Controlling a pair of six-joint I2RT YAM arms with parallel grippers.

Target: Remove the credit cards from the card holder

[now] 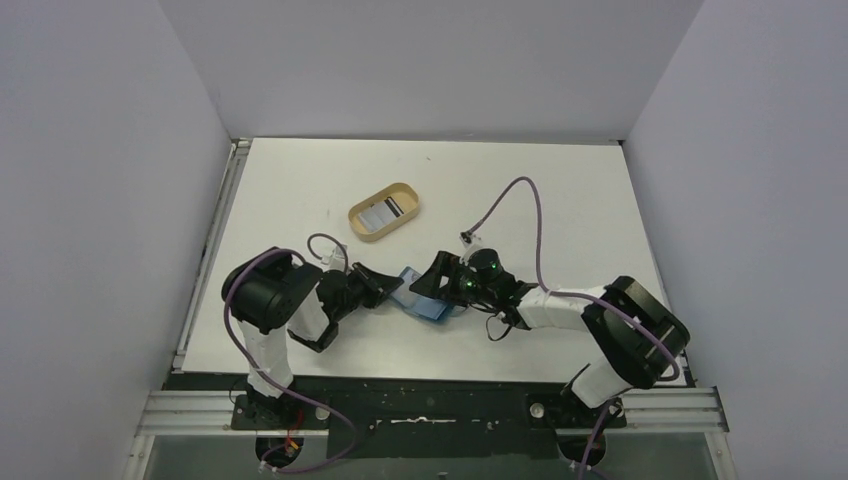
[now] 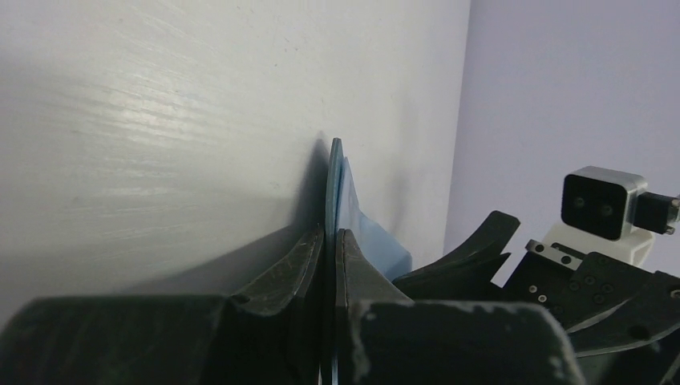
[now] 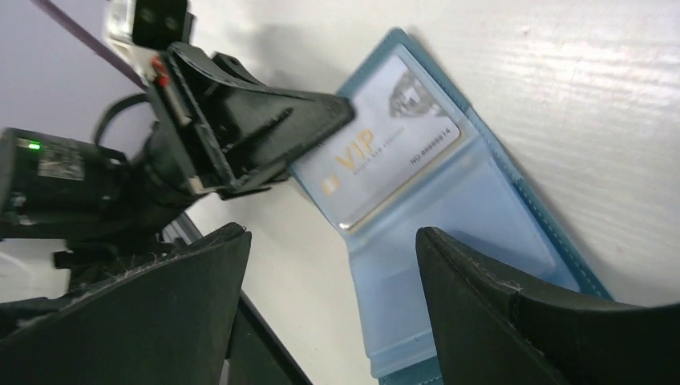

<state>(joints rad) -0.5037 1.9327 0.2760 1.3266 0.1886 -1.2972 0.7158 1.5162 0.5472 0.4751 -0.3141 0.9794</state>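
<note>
A finger of my left gripper is over the VIP card, so next I open that gripper and take the holder by its teal outer edge (image 3: 369, 66) to free the card.
The teal card holder (image 1: 424, 299) lies open on the table between my two grippers. My left gripper (image 1: 392, 287) is shut on its left flap; in the left wrist view the flap (image 2: 333, 180) stands edge-on between the closed fingers of the gripper (image 2: 329, 237). In the right wrist view the holder (image 3: 481, 200) shows light blue pockets, with a whitish-grey credit card marked VIP (image 3: 389, 152) lying in one. My right gripper (image 3: 329, 241) is open and empty just over the holder's right half; in the top view it (image 1: 434, 284) sits at the holder's right. Another striped card (image 1: 381, 211) lies in the tray.
An oval tan tray (image 1: 404, 192) stands behind the holder, towards the table's middle back. The left gripper (image 3: 321, 112) shows in the right wrist view, close to the VIP card. The table's near edge with a metal rail (image 1: 430, 410) runs just behind the arms' bases.
</note>
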